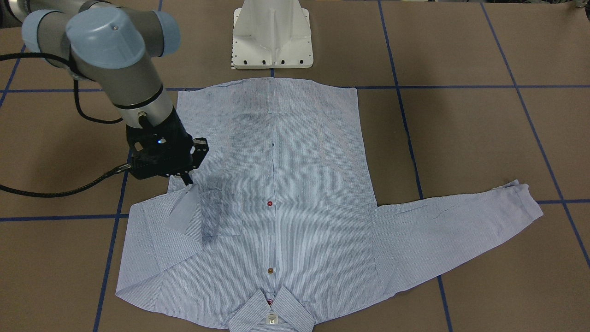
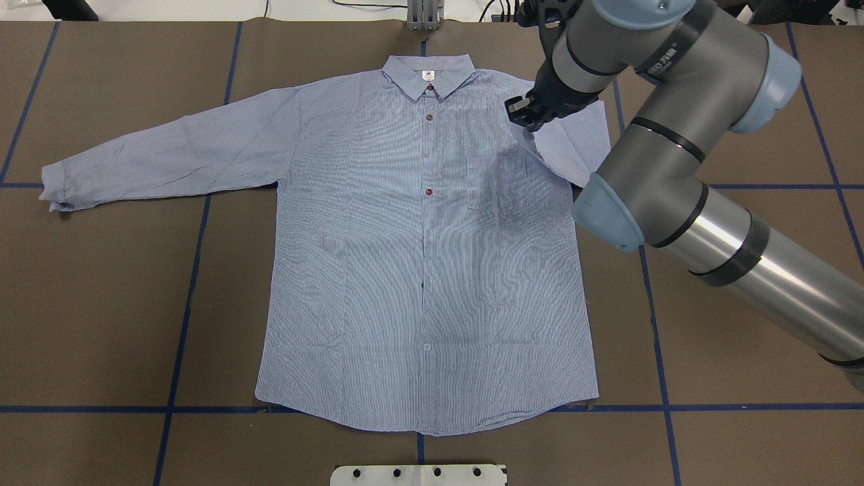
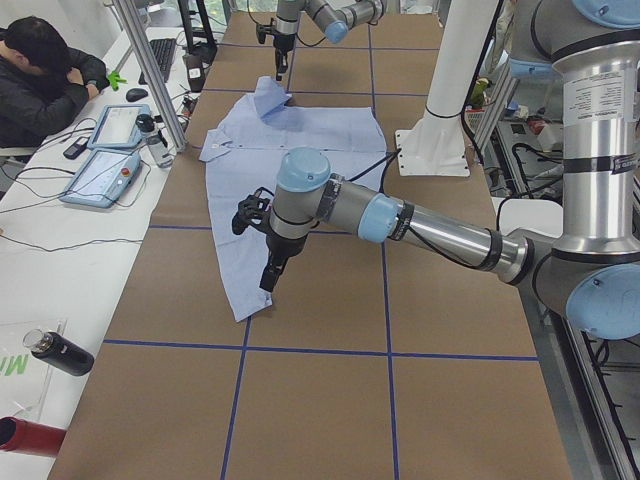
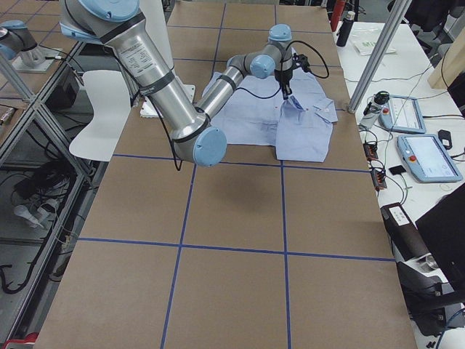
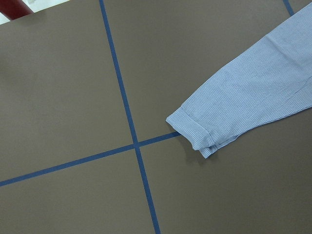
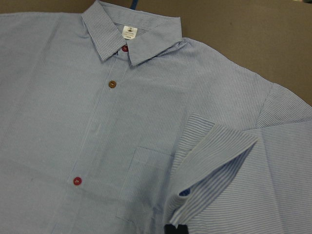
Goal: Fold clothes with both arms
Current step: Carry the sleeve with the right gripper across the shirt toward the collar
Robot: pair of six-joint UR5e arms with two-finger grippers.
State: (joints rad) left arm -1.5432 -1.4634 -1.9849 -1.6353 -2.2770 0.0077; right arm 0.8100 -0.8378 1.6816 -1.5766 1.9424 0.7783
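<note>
The cuff, now held just above the chest pocket, will be released by my right gripper just past the red button level with the chest pocket [image 1: 293, 205] [image 6: 56, 172], toward the other sleeve.
The blue-and-white striped shirt [image 2: 418, 236] lies flat, front up, with its collar [image 1: 272, 309] at the far side from the robot. My right gripper [image 1: 188, 182] is shut on the cuff [image 6: 214, 146] of the shirt's sleeve on my right. It holds the cuff just above the chest pocket [image 1: 221, 212], with that sleeve doubled back over the body. The other sleeve lies stretched out, ending in its cuff [image 2: 57, 189]. My left gripper [image 3: 267, 278] hangs above the table near that cuff [image 5: 195, 131]. I cannot tell whether it is open or shut.
The white pedestal base [image 1: 272, 37] stands just behind the shirt's hem. Blue tape lines [image 2: 202, 270] grid the brown table. An operator [image 3: 40, 80] sits at a side desk with tablets. A dark bottle [image 3: 60, 352] lies beyond the table's left end.
</note>
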